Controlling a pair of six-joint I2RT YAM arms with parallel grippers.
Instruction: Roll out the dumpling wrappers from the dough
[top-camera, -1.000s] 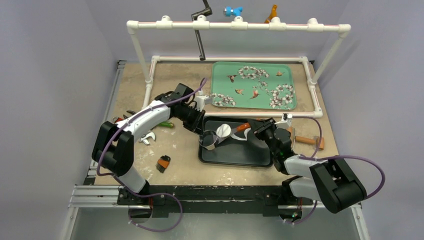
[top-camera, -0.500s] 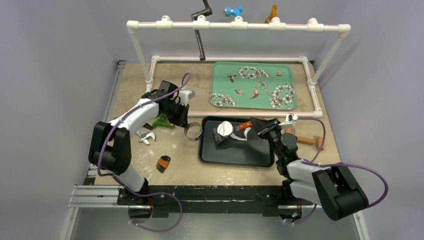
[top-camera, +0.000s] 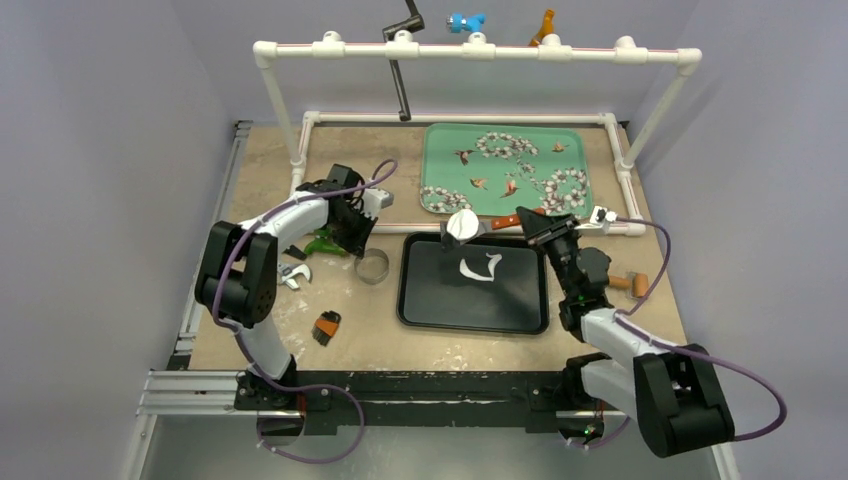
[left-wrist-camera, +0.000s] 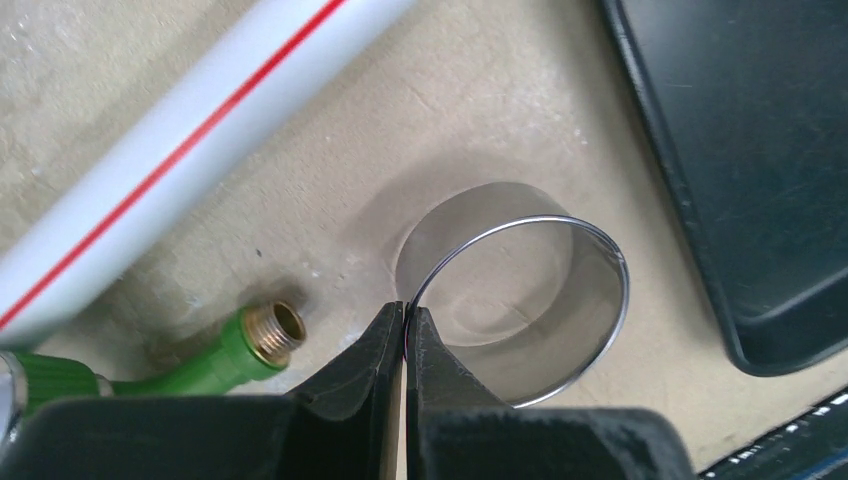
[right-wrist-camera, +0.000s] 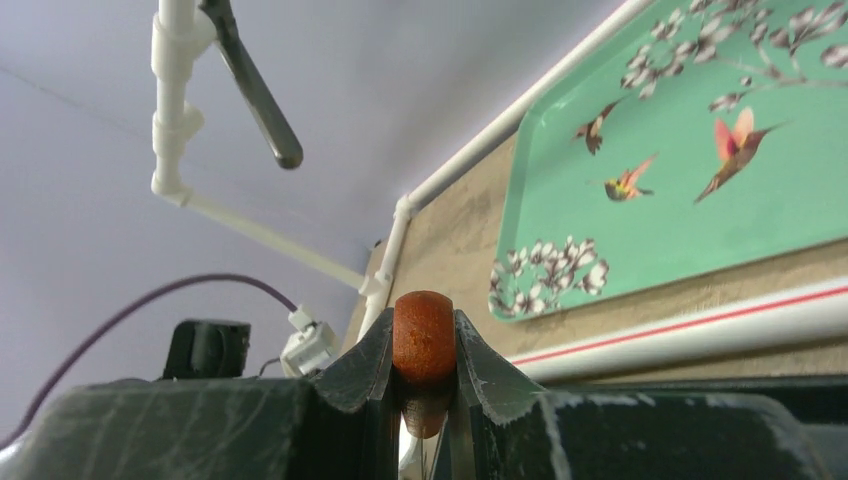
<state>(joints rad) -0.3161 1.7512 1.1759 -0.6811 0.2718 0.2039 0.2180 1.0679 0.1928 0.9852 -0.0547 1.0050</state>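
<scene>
My right gripper should release the spatula across the black tray's front corner (top-camera: 421, 309) that faces the small orange-black item.
A dumpling wrapper (top-camera: 463, 226), a thin white round disc, rides on a spatula blade held above the far edge of the black tray (top-camera: 440, 310). My right gripper (top-camera: 535, 222) is shut on the spatula's brown wooden handle (right-wrist-camera: 423, 335); the wrapper is hidden in the right wrist view. Curved white dough scraps (top-camera: 481, 268) lie on the black tray. The metal ring cutter (top-camera: 373, 266) stands on the table just left of that tray. My left gripper (left-wrist-camera: 405, 315) is shut on its thin rim (left-wrist-camera: 590, 340).
A green flowered tray (top-camera: 505, 170) lies behind the white PVC frame pipe (top-camera: 420, 228). A green hose fitting (left-wrist-camera: 240, 350) sits beside the ring. A wrench (top-camera: 293, 275), a small orange-black item (top-camera: 326, 327) and a rolling pin (top-camera: 620, 282) lie on the table.
My left gripper carried the ring cutter out of the black tray onto the table at its left. My right gripper lifted the spatula with the wrapper toward the tray's far edge.
</scene>
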